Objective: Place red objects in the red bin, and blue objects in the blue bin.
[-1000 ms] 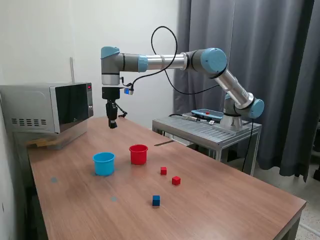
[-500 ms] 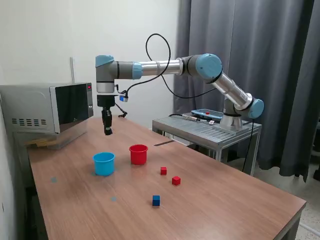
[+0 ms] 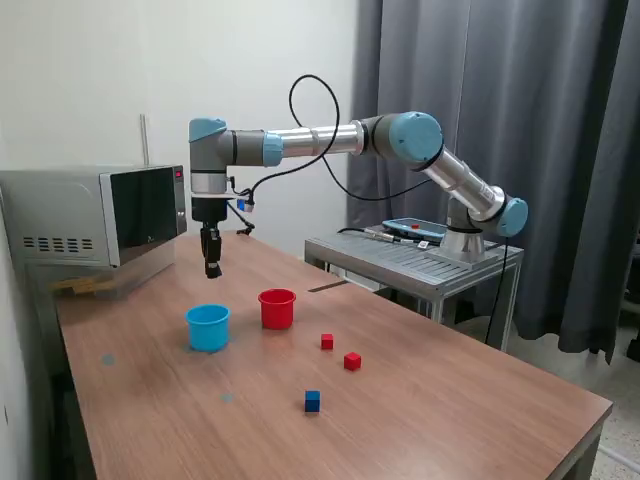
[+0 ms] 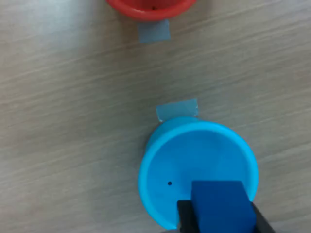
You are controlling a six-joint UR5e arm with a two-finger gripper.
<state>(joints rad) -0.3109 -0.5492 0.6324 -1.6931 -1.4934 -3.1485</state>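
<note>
I need to release the dark-blue cube from my gripper inside the empty light-blue cup (image 3: 208,328) (image 4: 167,170), the one that stands next to the red cup. The cube is now over that cup's edge.
My gripper (image 3: 212,268) hangs above the table, a little behind and above the light-blue cup (image 3: 208,327). In the wrist view the gripper (image 4: 222,221) is shut on a dark-blue cube (image 4: 221,206), which sits over the edge of the light-blue cup (image 4: 184,160). The cup looks empty inside. The red cup (image 3: 277,308) stands beside the blue one, and its rim shows in the wrist view (image 4: 148,7). Two red cubes (image 3: 327,342) (image 3: 352,361) and a second dark-blue cube (image 3: 313,401) lie on the table.
A microwave (image 3: 95,215) stands at the table's back on the exterior view's left. A metal side table (image 3: 415,255) carries the arm's base. Two tape patches (image 4: 177,110) (image 4: 153,31) mark the wood by the cups. Dark curtains hang behind.
The gripper has moved toward the exterior view's left and come down a little, ending above the light-blue cup. The cups and loose cubes have not moved.
</note>
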